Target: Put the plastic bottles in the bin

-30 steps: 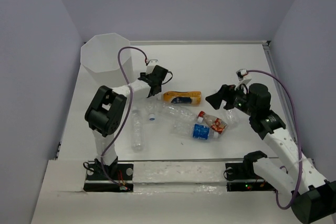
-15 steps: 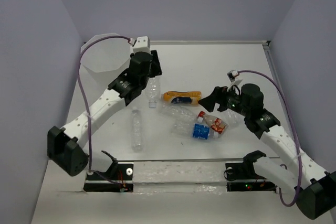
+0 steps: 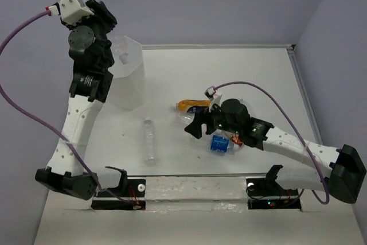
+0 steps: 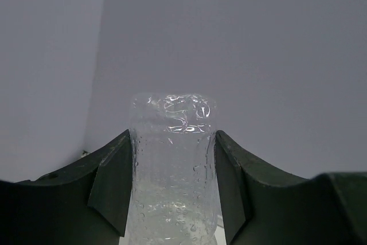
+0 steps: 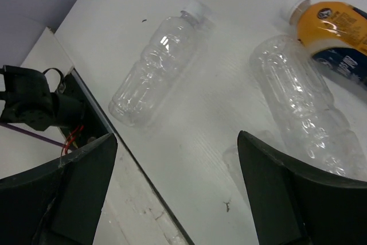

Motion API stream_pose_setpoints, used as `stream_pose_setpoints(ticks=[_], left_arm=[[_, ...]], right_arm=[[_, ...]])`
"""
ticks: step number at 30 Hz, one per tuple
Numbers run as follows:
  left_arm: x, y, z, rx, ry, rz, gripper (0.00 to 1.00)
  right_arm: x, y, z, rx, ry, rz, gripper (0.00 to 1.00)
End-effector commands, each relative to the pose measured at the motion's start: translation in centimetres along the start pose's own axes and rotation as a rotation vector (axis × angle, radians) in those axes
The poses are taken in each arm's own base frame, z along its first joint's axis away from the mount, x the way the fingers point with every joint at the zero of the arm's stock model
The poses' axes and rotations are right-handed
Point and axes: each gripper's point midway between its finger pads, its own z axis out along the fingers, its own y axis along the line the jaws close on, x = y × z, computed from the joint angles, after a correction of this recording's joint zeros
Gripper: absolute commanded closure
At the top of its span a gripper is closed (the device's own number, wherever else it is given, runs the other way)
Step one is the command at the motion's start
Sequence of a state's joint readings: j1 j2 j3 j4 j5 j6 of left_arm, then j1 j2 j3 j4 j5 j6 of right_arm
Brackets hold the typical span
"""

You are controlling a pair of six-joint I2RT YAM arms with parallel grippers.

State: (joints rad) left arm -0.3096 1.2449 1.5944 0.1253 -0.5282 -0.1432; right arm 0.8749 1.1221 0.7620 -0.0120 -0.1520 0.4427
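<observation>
The clear bottle lies alone, apart from the pile, and I should close my right gripper on its upper body (image 3: 149, 133) (image 5: 165, 48), just below the neck.
My left gripper (image 3: 114, 38) is raised high at the far left and is shut on a clear unlabelled bottle (image 3: 121, 51), held over the translucent white bin (image 3: 129, 87). In the left wrist view the bottle (image 4: 172, 164) is clamped between both fingers (image 4: 112, 182). My right gripper (image 3: 192, 127) is open and empty, low over the bottle pile. Beneath it lie a clear bottle (image 5: 298, 104) and the orange bottle (image 5: 335, 27). Another clear bottle (image 3: 149, 140) lies alone to the left and also shows in the right wrist view (image 5: 157, 64). The blue-labelled bottle (image 3: 218, 143) and the red-labelled one (image 3: 236, 138) lie under the right arm.
The mounting rail (image 3: 195, 187) runs along the table's near edge, with the left arm's base clamp (image 5: 34, 107) on it. Grey walls close in the left, back and right. Purple cables loop from both wrists.
My left arm has lifted the clear bottle from the table up over the bin. My right arm has swung left and down over the bottle pile, still open.
</observation>
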Motion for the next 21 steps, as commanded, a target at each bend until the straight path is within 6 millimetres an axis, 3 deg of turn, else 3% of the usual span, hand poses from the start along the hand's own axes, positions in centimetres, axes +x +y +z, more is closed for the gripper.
stream_pose_setpoints(ticks=[1,4,5,6,7,9,11,12,14,15,16,17,19,21], left_arm=[[0.2,3.1,4.8,-0.133,-0.079,0.042,0.59],[1.1,4.9,6.8,-0.192,-0.107,0.084,0.58],[1.7,5.4,7.5,-0.21,-0.118,0.097,0.58],[2.0,5.6,7.7,-0.215,-0.121,0.113,0.58],[2.9,5.9,8.2,-0.221,-0.124,0.145,0.58],[3.7,6.4,8.4,-0.237,-0.125,0.192,0.57],[4.6,7.2,8.7,-0.271,-0.136,0.236,0.55],[5.2,7.6,8.7,-0.279,-0.143,0.246,0.55],[5.9,7.9,8.7,-0.282,-0.142,0.27,0.5],[6.3,8.1,8.6,-0.288,-0.14,0.274,0.42],[6.9,8.2,8.5,-0.283,-0.136,0.271,0.29],[7.0,8.1,8.5,-0.272,-0.135,0.254,0.23],[7.6,7.9,8.2,-0.246,-0.123,0.239,0.06],[6.9,7.2,7.7,-0.215,-0.122,0.206,0.01]], right_arm=[[-3.5,3.9,2.0,-0.042,-0.108,-0.063,0.09],[-2.2,4.1,4.4,-0.012,-0.057,-0.064,0.07],[-2.6,5.4,4.9,-0.034,-0.058,-0.068,0.06],[-1.8,4.7,6.4,0.016,-0.04,-0.055,0.05],[-2.5,5.7,7.1,0.007,-0.052,-0.052,0.02],[-1.4,5.1,9.5,0.047,-0.017,-0.034,0.0],[-1.6,6.9,11.2,0.031,-0.012,-0.03,0.0],[0.1,6.5,12.9,0.048,0.032,-0.023,0.0],[0.8,6.9,14.5,0.056,0.052,-0.014,0.0],[0.1,7.2,15.4,0.06,0.041,-0.001,0.0],[1.7,6.4,16.8,0.085,0.075,0.002,0.0],[1.4,6.4,17.6,0.095,0.071,0.014,0.0],[3.0,5.3,19.2,0.131,0.101,0.013,0.0],[3.5,4.7,20.2,0.163,0.11,0.008,0.0]])
